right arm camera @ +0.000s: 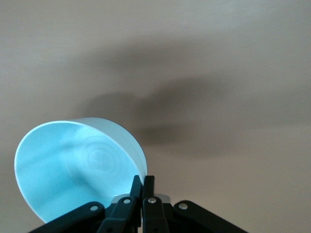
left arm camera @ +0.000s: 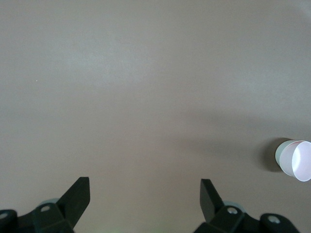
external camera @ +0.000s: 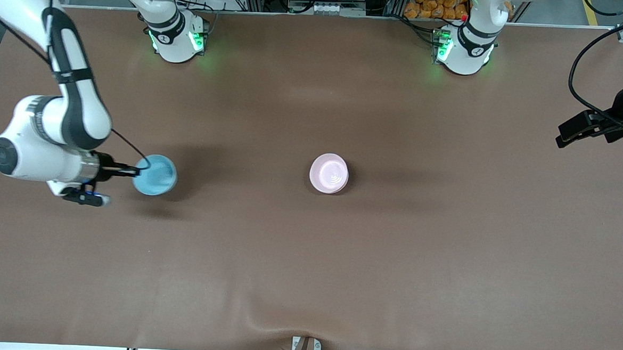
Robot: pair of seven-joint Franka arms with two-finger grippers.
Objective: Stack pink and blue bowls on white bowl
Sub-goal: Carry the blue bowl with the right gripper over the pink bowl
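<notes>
The light blue bowl, still held over the table, will be let go by my right gripper inside the pale pink bowl (external camera: pixel 332 173) that stands in the middle of the table.
My right gripper (external camera: pixel 135 172) is shut on the rim of the light blue bowl (external camera: pixel 154 175) and holds it over the table toward the right arm's end. In the right wrist view the fingers (right arm camera: pixel 143 180) pinch the blue bowl's (right arm camera: pixel 77 165) wall, and its shadow lies apart from it on the cloth. The pale pink bowl (external camera: pixel 329 173) stands upright mid-table. It also shows in the left wrist view (left arm camera: pixel 295 159), with a greyer wall below its rim. A white bowl shows under the pink one, which sits nested in it. My left gripper (external camera: pixel 563 139) is open and empty at the left arm's end (left arm camera: pixel 144 194).
The brown cloth (external camera: pixel 307 260) covers the whole table, with a slight wrinkle at the edge nearest the camera. The two arm bases (external camera: pixel 177 34) (external camera: pixel 465 47) stand along the edge farthest from the camera.
</notes>
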